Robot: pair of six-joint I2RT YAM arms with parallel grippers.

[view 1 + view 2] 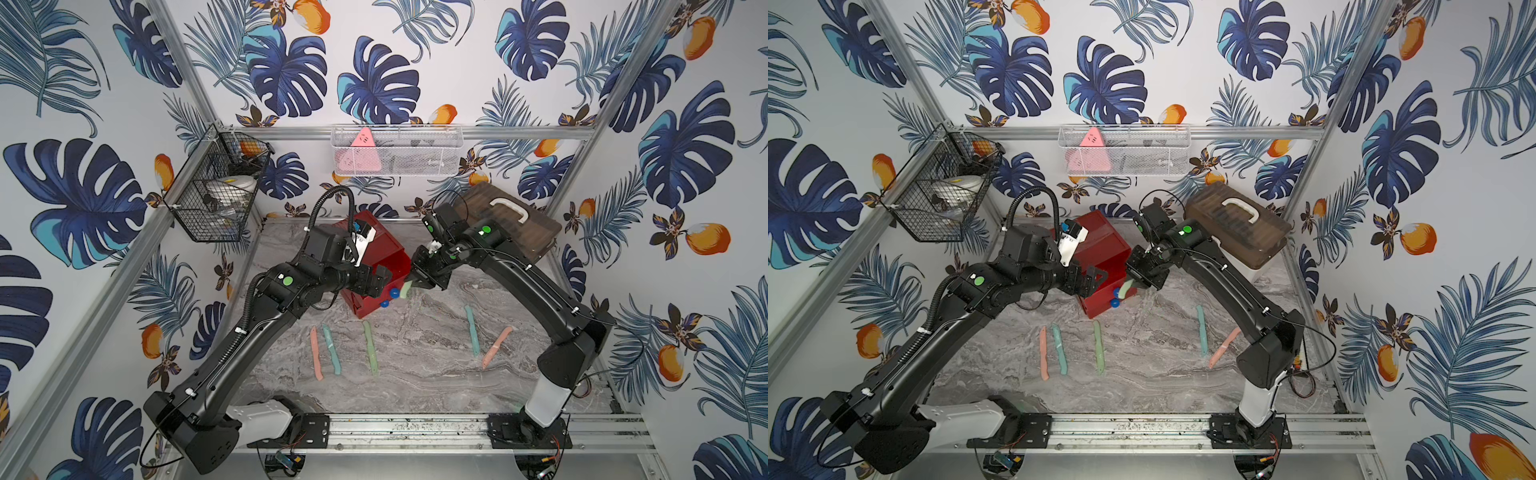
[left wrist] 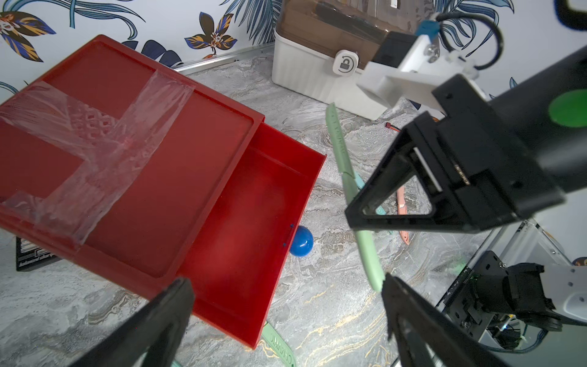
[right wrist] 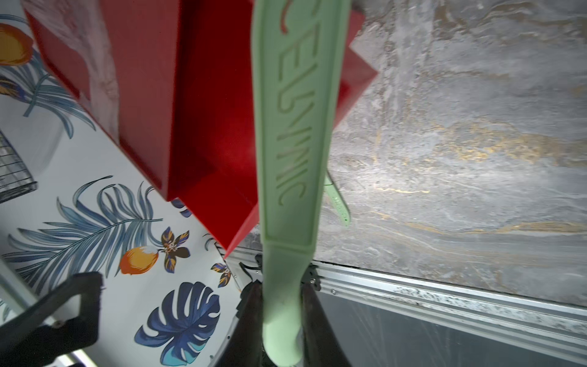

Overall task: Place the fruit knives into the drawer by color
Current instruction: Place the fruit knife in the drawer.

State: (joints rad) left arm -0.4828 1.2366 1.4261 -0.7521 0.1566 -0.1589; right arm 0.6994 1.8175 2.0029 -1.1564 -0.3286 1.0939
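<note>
My right gripper needs to release the light green fruit knife on the bottom of the open top red drawer (image 1: pixel 377 266) (image 3: pixel 215 137).
The red drawer (image 1: pixel 388 253) (image 1: pixel 1104 245) chest stands at the back middle with its top drawer (image 2: pixel 254 222) pulled out and nothing in it. My right gripper (image 1: pixel 419 283) (image 3: pixel 281 305) is shut on the handle of a light green fruit knife (image 1: pixel 406 289) (image 2: pixel 343 165) (image 3: pixel 292 143), held in the air beside the open drawer's front. My left gripper (image 1: pixel 380 282) (image 2: pixel 286 286) hangs open over that drawer's front corner, holding nothing. On the table lie a pink knife (image 1: pixel 316 353), a teal knife (image 1: pixel 332 349), a green knife (image 1: pixel 370 347), another teal knife (image 1: pixel 471 330) and another pink knife (image 1: pixel 496 347).
A beige case with a brown lid (image 1: pixel 511 224) stands at the back right, close behind the right arm. A black wire basket (image 1: pixel 216 195) and a white one (image 1: pixel 395 151) hang on the walls. Blue knobs (image 1: pixel 394 294) stick out from the chest's front.
</note>
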